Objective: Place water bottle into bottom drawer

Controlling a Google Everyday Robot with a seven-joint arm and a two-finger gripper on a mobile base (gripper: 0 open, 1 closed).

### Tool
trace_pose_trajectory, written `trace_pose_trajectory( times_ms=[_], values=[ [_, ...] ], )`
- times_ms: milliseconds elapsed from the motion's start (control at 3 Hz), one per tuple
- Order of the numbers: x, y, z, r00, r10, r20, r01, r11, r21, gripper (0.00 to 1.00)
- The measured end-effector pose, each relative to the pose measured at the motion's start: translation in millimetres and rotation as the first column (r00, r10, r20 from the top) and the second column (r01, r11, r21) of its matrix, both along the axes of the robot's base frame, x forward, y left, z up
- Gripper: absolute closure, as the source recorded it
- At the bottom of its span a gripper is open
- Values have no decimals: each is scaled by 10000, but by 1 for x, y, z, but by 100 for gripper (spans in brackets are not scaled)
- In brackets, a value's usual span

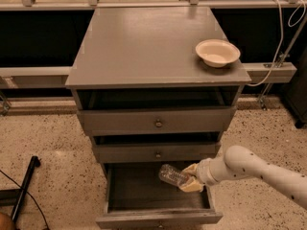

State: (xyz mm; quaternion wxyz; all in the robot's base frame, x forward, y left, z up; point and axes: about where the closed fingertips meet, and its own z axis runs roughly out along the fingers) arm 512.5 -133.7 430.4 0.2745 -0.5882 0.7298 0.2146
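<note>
My gripper needs to release the water bottle just off the middle of the bottom drawer's dark bottom (174, 191), toward my arm.
The water bottle (172, 175) is clear and ribbed and lies nearly level, its far end pointing left. My gripper (190, 177) is shut on it, with cream fingers (192, 186) clasping its right end. It hangs over the open bottom drawer (158, 218), just above the drawer's dark inside and in its right half. My white arm (259, 167) reaches in from the lower right. The drawer is pulled far out and its front panel shows at the bottom edge of the view.
The grey cabinet top (144, 47) carries a cream bowl (217, 52) at its right edge. The top drawer (158, 121) and middle drawer (157, 153) stand slightly out. A black pole (26, 186) lies on the speckled floor at left.
</note>
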Motion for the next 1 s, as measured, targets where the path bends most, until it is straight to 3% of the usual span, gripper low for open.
trace_pose_trajectory(
  times_ms=[333, 667, 1000],
  values=[
    [14, -14, -29, 9998, -204, 72, 206, 9995, -245, 100],
    [27, -28, -74, 10000, 80, 35, -77, 9974, -711, 100],
    [32, -39, -144, 9973, 710, -192, -729, 9880, -1361, 100]
  ],
)
